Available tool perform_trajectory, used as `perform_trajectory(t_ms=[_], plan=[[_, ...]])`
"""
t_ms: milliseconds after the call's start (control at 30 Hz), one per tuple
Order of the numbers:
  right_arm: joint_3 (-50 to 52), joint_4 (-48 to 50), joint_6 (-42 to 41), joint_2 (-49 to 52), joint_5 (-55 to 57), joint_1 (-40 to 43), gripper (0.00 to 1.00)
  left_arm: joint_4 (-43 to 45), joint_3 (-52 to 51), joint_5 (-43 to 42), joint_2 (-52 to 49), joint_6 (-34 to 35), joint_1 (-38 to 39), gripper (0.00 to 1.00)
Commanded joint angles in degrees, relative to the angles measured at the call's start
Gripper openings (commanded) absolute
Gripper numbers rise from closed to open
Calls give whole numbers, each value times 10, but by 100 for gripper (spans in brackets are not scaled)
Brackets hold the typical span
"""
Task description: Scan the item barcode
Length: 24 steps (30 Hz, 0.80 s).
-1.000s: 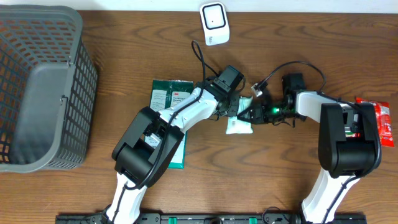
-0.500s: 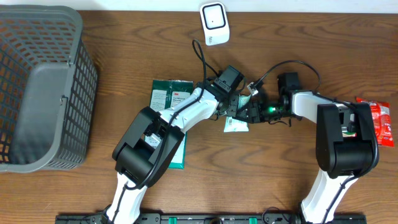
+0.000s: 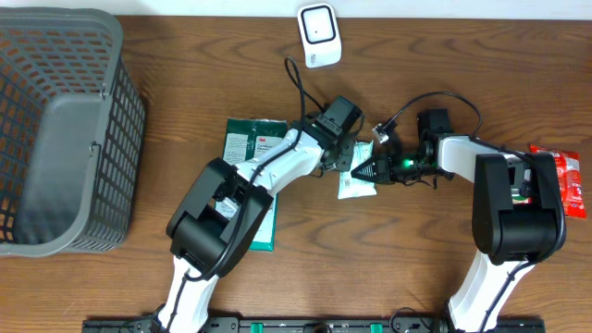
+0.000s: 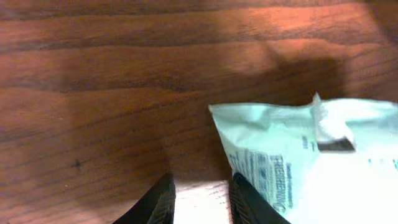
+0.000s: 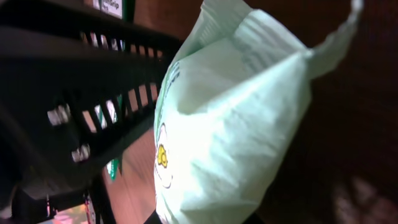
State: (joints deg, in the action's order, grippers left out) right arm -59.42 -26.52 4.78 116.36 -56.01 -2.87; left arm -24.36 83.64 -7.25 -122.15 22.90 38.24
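Note:
Next, my right gripper opens, regrips the packet's side (image 3: pixel 368 183) and lifts it clear first, since the packet lies low beside my left gripper's finger, outside its fingertips.
The item, a pale green packet (image 3: pixel 356 183), lies at the table's middle. It fills the right wrist view (image 5: pixel 236 118). My right gripper (image 3: pixel 364 171) is shut on the packet's right edge, and the packet runs down between its jaws (image 5: pixel 208 219). My left gripper (image 3: pixel 344 163) sits just left of the packet, open, with only bare wood between its fingertips (image 4: pixel 200 202). In the left wrist view the packet (image 4: pixel 311 162) lies right of the right finger (image 4: pixel 247 200), printed text facing up. I cannot make out a barcode. The white scanner (image 3: pixel 317 35) stands at the table's far edge.
A grey mesh basket (image 3: pixel 102 111) fills the left side. A dark green packet (image 3: pixel 248 143) lies under my left arm, with its other end showing (image 3: pixel 265 225) nearer the front. A red packet (image 3: pixel 571 180) lies at the right edge behind my right arm.
My right gripper opened, pushed left, then drew back slightly right and shut on the pale green packet. The packet shifted a little with it. My left gripper barely moved.

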Motion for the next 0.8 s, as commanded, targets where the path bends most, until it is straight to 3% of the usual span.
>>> perform_trajectory(t_ms=[0,300,633,767], plan=[[2,-12,4,7,-8,-9,5,2,10,-10,-12,10,-6,31],[2,-14,4,7,-8,-36,7,-9,10,-50,-8,43,-14,31],[2,-13,-20,7,39,-50,17,-24,10,-177,-6,53,-66,31],[2,-3,-20,7,39,-50,24,-35,10,-176,-6,49,-83,19]])
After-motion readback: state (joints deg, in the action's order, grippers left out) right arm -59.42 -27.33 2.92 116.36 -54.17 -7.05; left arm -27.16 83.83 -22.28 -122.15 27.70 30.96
